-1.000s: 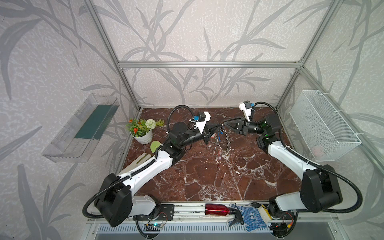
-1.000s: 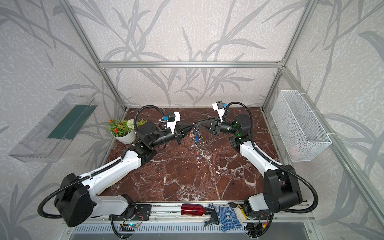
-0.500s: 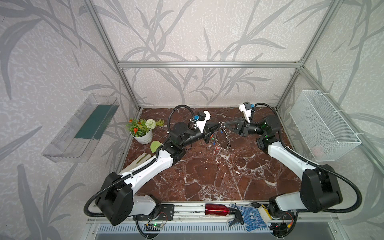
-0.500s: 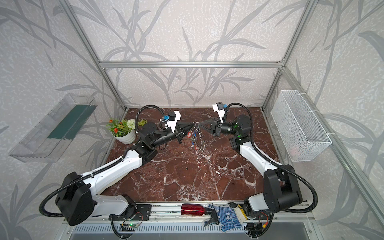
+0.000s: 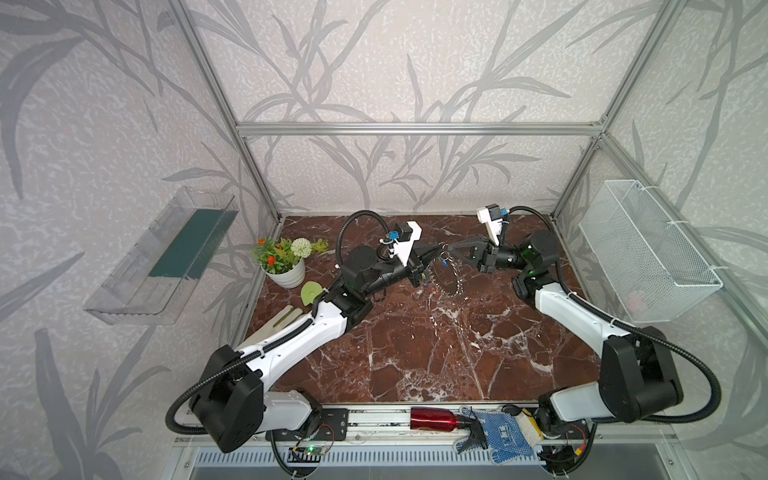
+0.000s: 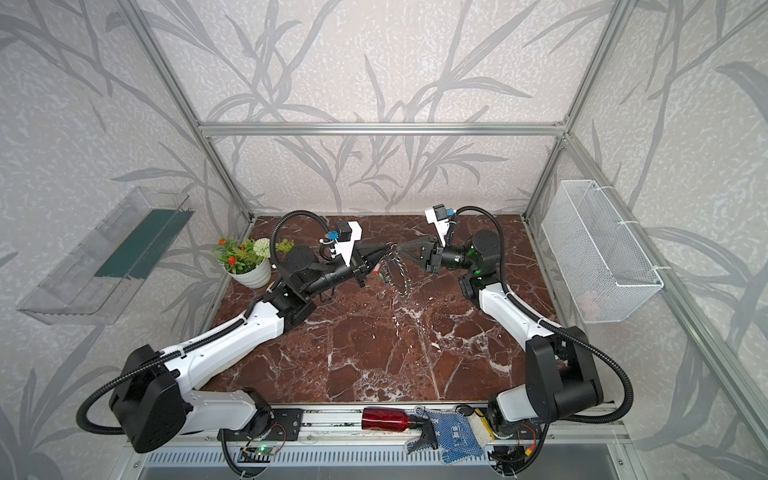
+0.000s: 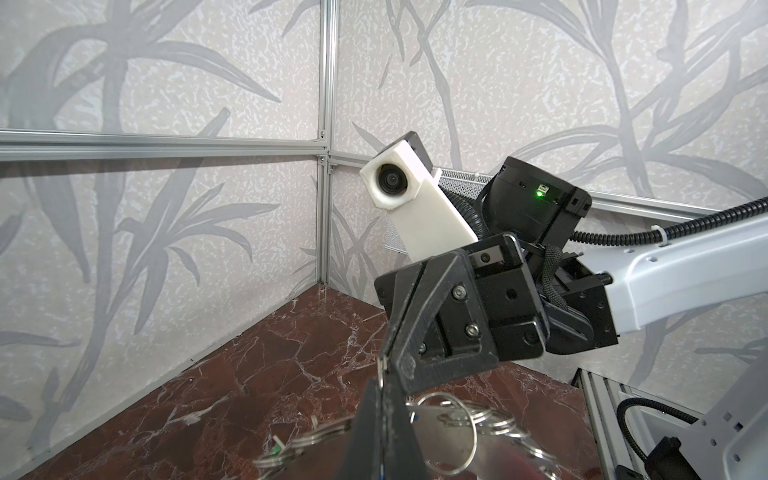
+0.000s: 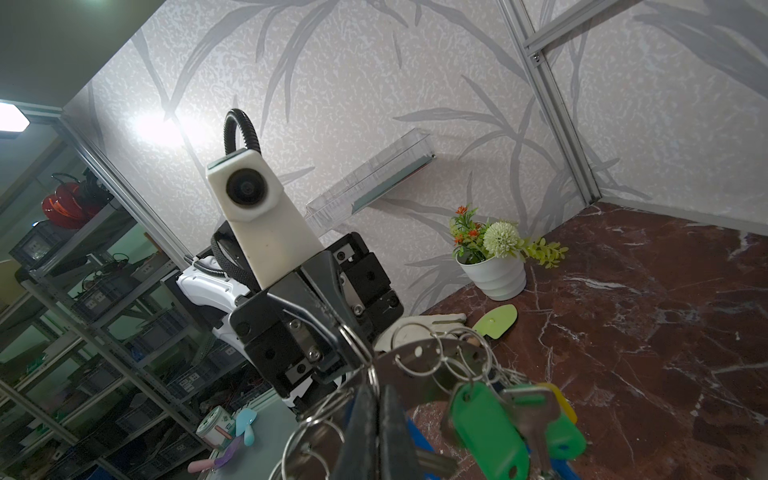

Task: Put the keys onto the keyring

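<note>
My right gripper will open, back away and grab the rings at my left gripper's tips [image 8: 368,369], because the keyring's plate is tilted under both my grippers.
The keyring [image 5: 449,277] hangs edge-on in the air above the middle back of the marble floor, in both top views [image 6: 400,275]. It is a flat grey plate [image 8: 424,353] fringed with small silver rings. Keys with green [image 8: 486,424], yellow [image 8: 561,399] and blue [image 8: 411,428] tags dangle from it. My left gripper [image 5: 436,250] and right gripper [image 5: 449,249] meet tip to tip at its top rim. Both are shut, each on a thin rim ring. The left wrist view shows the left gripper [image 7: 384,399] pinching a silver sliver, with the plate [image 7: 490,453] beyond. The right gripper [image 8: 376,399] has a ring between its fingers.
A white flower pot [image 5: 286,272], a green scoop [image 5: 311,292] and a pale glove [image 5: 282,318] lie at the left edge. A wire basket [image 5: 648,253] hangs on the right wall, a clear shelf [image 5: 166,257] on the left. A red bottle [image 5: 432,417] lies on the front rail.
My right gripper has closed onto the keyring's top rim next to the left gripper's tip. The hanging keyring and its keys swung a little. Both arms stayed nearly in place.
</note>
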Controlling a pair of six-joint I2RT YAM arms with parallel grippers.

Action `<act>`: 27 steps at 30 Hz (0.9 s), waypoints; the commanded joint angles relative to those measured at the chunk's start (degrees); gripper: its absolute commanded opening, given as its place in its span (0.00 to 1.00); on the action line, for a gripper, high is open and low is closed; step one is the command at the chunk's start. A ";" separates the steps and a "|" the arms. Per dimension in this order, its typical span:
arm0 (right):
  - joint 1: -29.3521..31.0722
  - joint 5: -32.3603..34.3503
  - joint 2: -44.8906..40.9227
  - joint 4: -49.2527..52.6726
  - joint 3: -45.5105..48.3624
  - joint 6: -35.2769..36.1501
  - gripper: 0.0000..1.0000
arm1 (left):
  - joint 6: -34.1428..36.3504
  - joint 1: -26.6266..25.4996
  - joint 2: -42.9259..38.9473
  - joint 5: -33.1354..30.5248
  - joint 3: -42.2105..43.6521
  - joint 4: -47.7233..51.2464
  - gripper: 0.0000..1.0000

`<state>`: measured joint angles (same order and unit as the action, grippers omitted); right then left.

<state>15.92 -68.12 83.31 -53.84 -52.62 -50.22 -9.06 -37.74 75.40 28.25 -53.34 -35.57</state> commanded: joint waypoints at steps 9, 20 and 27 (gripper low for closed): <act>0.95 -2.11 4.10 0.43 -1.43 -1.38 0.08 | 0.65 -2.10 -1.83 -0.30 -2.29 -11.84 0.00; 0.61 0.48 0.89 10.22 -2.32 5.80 0.22 | -2.02 -2.08 0.17 -0.70 -0.78 -14.96 0.00; -1.85 5.01 -2.96 19.35 -1.36 10.53 0.32 | -3.69 -1.65 -0.48 -2.21 1.41 -15.04 0.00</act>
<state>15.46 -66.22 82.83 -40.93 -53.67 -43.40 -11.03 -39.22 76.97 26.02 -51.81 -43.07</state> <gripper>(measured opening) 0.321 0.047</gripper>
